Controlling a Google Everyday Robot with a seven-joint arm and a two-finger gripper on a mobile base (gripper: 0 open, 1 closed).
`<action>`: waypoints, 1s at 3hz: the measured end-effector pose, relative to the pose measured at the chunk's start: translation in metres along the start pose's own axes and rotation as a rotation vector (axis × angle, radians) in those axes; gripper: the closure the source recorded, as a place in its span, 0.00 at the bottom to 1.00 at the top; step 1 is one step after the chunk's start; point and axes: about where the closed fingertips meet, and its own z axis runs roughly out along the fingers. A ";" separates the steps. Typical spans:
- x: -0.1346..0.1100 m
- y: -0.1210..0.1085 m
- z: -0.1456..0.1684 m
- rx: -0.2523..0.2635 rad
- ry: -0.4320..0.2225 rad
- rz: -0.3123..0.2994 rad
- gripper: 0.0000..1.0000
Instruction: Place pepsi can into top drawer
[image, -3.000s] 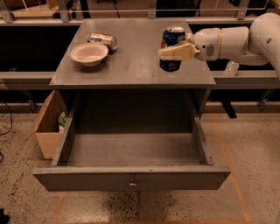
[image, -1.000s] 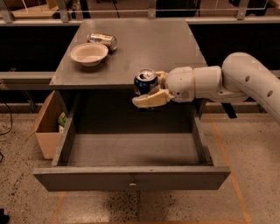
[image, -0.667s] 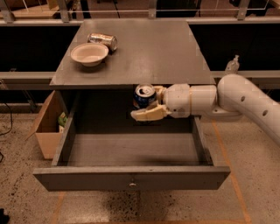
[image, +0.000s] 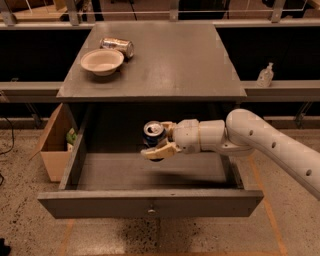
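Observation:
Next, my gripper lets go of the pepsi can near the middle of the drawer's bottom, a little toward the cardboard box (image: 131, 162).
The pepsi can (image: 153, 133), dark blue with a silver top, is held upright inside the open top drawer (image: 150, 203), just above its floor near the middle. My gripper (image: 159, 142) is shut on the can, reaching in from the right on a white arm (image: 260, 142). The drawer is pulled fully out, its flat grey front panel and small round knob (image: 151, 211) facing the camera.
On the grey tabletop (image: 170, 60) stand a beige bowl (image: 102, 61) and a silver-gold can (image: 116, 46) lying on its side at the back left. A cardboard box (image: 52, 145) sits on the floor left of the drawer. A small bottle (image: 264, 75) stands on the right ledge.
My gripper has carried the pepsi can from the tabletop's right side down and left, over the front edge, into the open drawer. It has sunk lower in the last second.

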 end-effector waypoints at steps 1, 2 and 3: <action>0.029 -0.005 0.020 -0.035 0.032 -0.008 1.00; 0.042 -0.008 0.038 -0.043 0.037 -0.013 1.00; 0.048 -0.005 0.060 -0.031 0.049 -0.010 1.00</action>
